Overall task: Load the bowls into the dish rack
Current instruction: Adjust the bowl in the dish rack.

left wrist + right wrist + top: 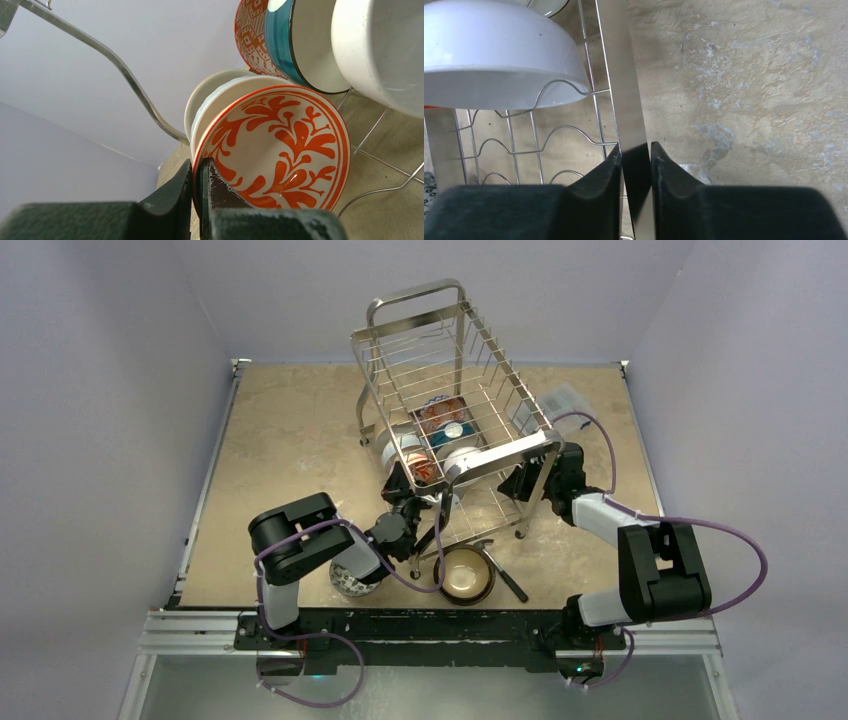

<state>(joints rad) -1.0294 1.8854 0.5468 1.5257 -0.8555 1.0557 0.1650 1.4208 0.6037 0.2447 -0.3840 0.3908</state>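
Observation:
I will let go of the red-and-white patterned bowl, now held on edge in the rack, with my left gripper in the lower level, leaning point(425, 487) against the white bowl behind it.
The chrome wire dish rack point(458, 320) stands tilted mid-table with several bowls in its lower tier. My left gripper point(411, 504) point(200, 167) is shut on the rim of a red-and-white patterned bowl point(424, 472) point(280, 150), held on edge against a white bowl point(210, 90) in the rack. My right gripper point(529, 481) point(636, 149) is shut on a flat chrome bar of the rack point(620, 75) at its right front corner. A white bowl point(499, 50) rests on the wires beside it. A dark brown bowl point(465, 575) with a cream inside sits on the table in front.
A patterned bowl point(352, 581) lies on the table under my left arm. A black handle point(508, 582) lies right of the brown bowl. A clear plastic box point(566, 398) sits behind the rack. A teal bowl point(280, 40) and a white bowl point(380, 50) stand close by in the lower tier.

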